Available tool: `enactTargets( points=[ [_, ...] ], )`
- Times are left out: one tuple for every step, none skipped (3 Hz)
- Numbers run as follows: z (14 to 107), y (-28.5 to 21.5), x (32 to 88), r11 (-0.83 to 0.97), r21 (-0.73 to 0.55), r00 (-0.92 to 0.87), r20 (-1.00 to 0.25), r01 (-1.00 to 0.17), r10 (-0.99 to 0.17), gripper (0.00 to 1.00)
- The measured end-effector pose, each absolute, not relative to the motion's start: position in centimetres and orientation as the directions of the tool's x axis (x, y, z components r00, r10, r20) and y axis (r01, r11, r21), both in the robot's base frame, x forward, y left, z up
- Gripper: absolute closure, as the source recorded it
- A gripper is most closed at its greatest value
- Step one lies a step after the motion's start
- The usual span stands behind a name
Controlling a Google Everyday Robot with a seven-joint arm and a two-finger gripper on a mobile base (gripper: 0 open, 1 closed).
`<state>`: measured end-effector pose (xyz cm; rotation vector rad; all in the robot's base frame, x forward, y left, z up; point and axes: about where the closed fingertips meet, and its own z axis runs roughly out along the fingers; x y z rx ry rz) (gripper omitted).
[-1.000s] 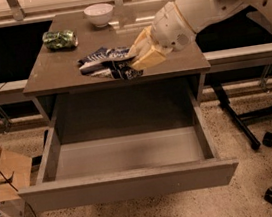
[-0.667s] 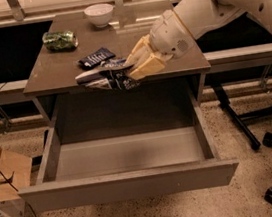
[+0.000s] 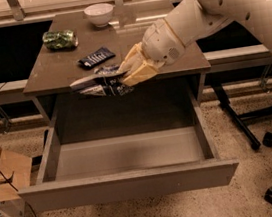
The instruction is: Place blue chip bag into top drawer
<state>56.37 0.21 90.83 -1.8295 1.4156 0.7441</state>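
The robot's gripper needs to release the blue chip bag inside the drawer [image 3: 74, 158], next to the side nearest the cardboard box.
My gripper [image 3: 127, 75] is shut on the blue chip bag [image 3: 98, 84], a crumpled shiny blue bag with white markings. It holds the bag in the air at the table's front edge, over the back of the open top drawer [image 3: 127, 153]. The drawer is pulled far out, wide and grey, with a smooth interior and nothing in it. The white arm reaches in from the upper right.
On the table [image 3: 170, 64] lie a small flat dark-blue packet [image 3: 96, 57], a crushed green can [image 3: 59, 39] and a white bowl [image 3: 99, 13]. A cardboard box [image 3: 2, 195] stands on the floor at left. Chair legs and wheels [image 3: 271, 137] are at right.
My gripper has lifted the chip bag off the tabletop and carried it left and toward the front edge, out over the open drawer. The small dark-blue packet is now uncovered.
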Motion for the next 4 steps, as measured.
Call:
enactTargets(
  points=[
    [86.7, 4.4, 56.0, -0.234, -0.133, 0.243, -0.8, -0.963, -0.549, 1.0],
    [83.0, 7.2, 55.5, -0.271, -0.078, 0.217, -0.818, -0.959, -0.533, 1.0],
    [78.6, 10.7, 54.8, -0.308, -0.011, 0.186, -0.817, -0.951, -0.546, 1.0],
    [74.8, 13.5, 53.8, -0.315, 0.033, 0.151, -0.827, -0.949, -0.541, 1.0]
  ],
)
